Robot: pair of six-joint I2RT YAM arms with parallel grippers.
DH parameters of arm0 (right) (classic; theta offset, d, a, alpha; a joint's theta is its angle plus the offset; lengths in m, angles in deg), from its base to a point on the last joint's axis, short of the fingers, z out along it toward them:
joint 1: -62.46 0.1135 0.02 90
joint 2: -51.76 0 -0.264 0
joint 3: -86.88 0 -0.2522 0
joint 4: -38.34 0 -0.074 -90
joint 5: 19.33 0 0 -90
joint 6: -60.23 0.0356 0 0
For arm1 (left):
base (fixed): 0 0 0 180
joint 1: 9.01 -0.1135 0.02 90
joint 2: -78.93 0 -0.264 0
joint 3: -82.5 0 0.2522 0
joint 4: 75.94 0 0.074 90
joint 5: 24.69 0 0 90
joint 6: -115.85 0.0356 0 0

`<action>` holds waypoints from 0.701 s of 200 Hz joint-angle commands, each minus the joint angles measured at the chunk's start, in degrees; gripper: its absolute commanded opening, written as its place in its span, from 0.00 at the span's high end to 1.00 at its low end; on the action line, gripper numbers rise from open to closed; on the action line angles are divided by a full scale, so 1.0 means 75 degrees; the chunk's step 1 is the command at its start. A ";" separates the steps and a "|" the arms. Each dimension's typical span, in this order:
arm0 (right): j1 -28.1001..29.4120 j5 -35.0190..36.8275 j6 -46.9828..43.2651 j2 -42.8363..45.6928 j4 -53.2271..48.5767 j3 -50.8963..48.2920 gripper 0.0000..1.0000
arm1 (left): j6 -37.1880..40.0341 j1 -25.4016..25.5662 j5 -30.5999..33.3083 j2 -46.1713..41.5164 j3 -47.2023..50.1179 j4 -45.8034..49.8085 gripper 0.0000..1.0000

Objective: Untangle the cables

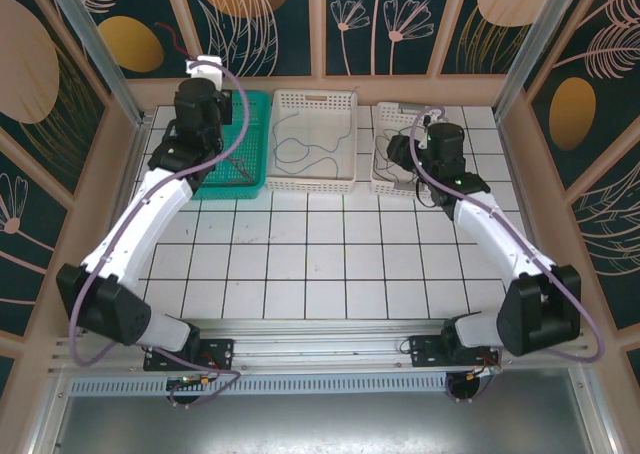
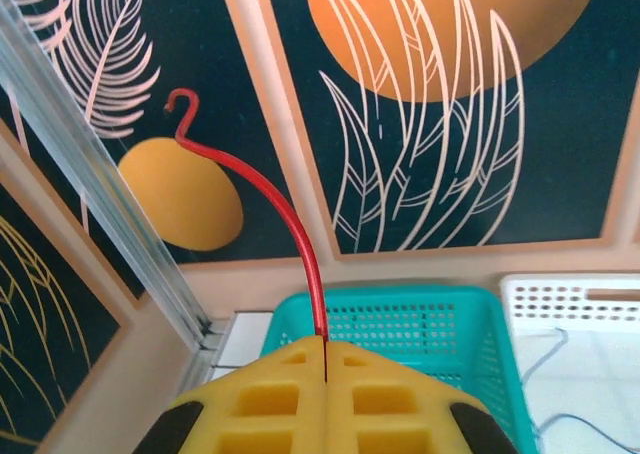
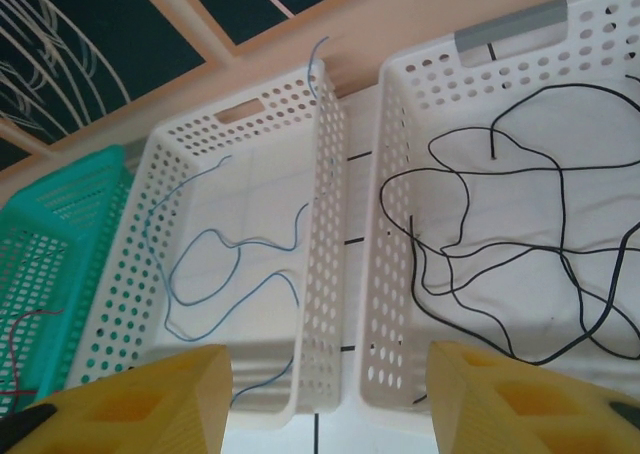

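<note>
Next, I release the red cable with my left gripper inside the teal basket (image 1: 200,144), along its outer side. The red cable now hangs over that basket.
My left gripper (image 2: 325,349) is shut on a red cable (image 2: 290,224), which rises from between the yellow fingers and curls into a hook against the back wall. It hangs over the teal basket (image 2: 480,304). From above, the left gripper (image 1: 205,74) sits at that basket's far left corner. My right gripper (image 3: 328,359) is open with nothing between its fingers, above the gap between two white baskets. A blue cable (image 3: 200,244) lies looped in the middle basket (image 3: 330,174). Black cables (image 3: 470,214) lie tangled in the right basket (image 3: 385,174).
Three baskets stand in a row at the table's far edge: teal (image 1: 255,144), middle white (image 1: 315,99), right white (image 1: 385,109). A thin red wire (image 3: 20,344) lies in the teal one. Patterned walls and metal posts close in behind and beside them.
</note>
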 commanded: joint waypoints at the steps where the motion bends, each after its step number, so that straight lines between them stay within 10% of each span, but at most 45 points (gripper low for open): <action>1: 0.0164 0.0184 -0.0150 0.0758 0.0329 -0.0366 0.46 | 0.0877 -0.0131 0.0545 0.0456 -0.0148 -0.1091 1.00; 140: 0.0635 -0.0249 0.0118 0.3495 0.0086 -0.2693 0.45 | -0.0607 -0.0693 0.0164 0.2145 0.2253 -0.1831 1.00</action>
